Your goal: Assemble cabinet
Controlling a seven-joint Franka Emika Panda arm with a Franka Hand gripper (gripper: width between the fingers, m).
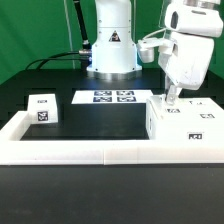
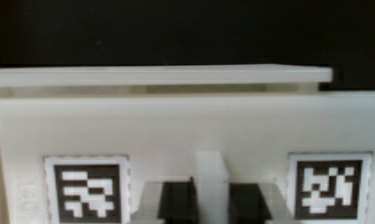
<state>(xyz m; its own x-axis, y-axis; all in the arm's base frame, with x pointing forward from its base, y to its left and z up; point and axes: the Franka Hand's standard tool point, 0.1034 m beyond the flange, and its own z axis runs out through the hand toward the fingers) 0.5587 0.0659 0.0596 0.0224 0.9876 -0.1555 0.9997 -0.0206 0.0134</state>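
Next, I should slide the white door the rest of the way into the cabinet body point(image 1: 187, 121) and only then open my gripper to let go of it, as the door still sticks out past the end of the body.
The white cabinet point(image 1: 185, 120) stands at the exterior view's right, against the front rail, with small tags on its top and front. My gripper point(image 1: 168, 97) points straight down onto the cabinet's left top edge. In the wrist view the cabinet point(image 2: 184, 120) fills the lower part, below the black table, with one tag point(image 2: 90, 188) on each side of the fingers. My gripper point(image 2: 210, 196) has its dark fingers point(image 2: 175, 202) tight against both sides of a thin upright white ridge on the cabinet's door. A small loose white panel point(image 1: 42, 108) with a tag lies at the exterior view's left.
The marker board point(image 1: 112, 97) lies flat at the back middle, before the robot base point(image 1: 110, 55). A low white rail frame point(image 1: 70, 150) borders the black table at the front and left. Cables hang behind at the left.
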